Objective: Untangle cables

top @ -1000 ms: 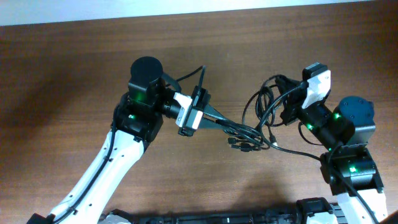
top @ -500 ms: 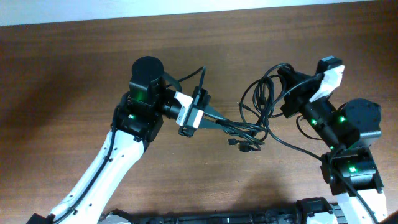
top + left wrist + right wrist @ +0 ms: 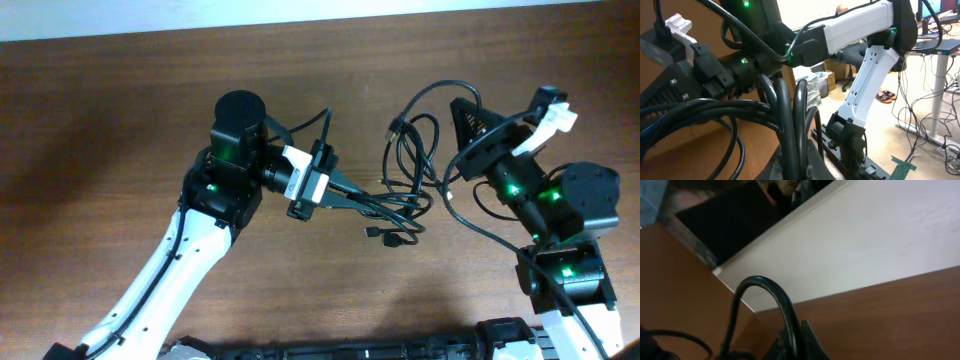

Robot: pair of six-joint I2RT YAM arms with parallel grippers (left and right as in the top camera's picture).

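Observation:
Next, I open my right gripper and take the tangle's upper loops (image 3: pixel 411 133), because it holds a single arched cord while the loops beside it stay bunched.
The cables (image 3: pixel 412 160) are thin black cords looped in a tangle above the table's middle, stretched between both arms. My left gripper (image 3: pixel 368 199) is shut on a bunch of strands (image 3: pixel 790 125) at the tangle's left side. My right gripper (image 3: pixel 458 110) is shut on a single cord (image 3: pixel 785 310), lifted up and tilted back at the right. Loops (image 3: pixel 400 140) hang between the two grippers, and a small plug end (image 3: pixel 385 235) dangles below the left gripper. Close up, the left wrist view shows the cords curving and looping between its jaws.
The brown wooden table (image 3: pixel 120 110) spreads to the left and back. Its far edge meets a white wall (image 3: pixel 880 235). The left arm's white body (image 3: pixel 175 270) crosses the front left; the right arm's base (image 3: pixel 565 270) stands at the front right.
My right gripper has risen and swung up and to the right with its cord, pulling the loops taller and away from the left gripper. The left gripper has held still.

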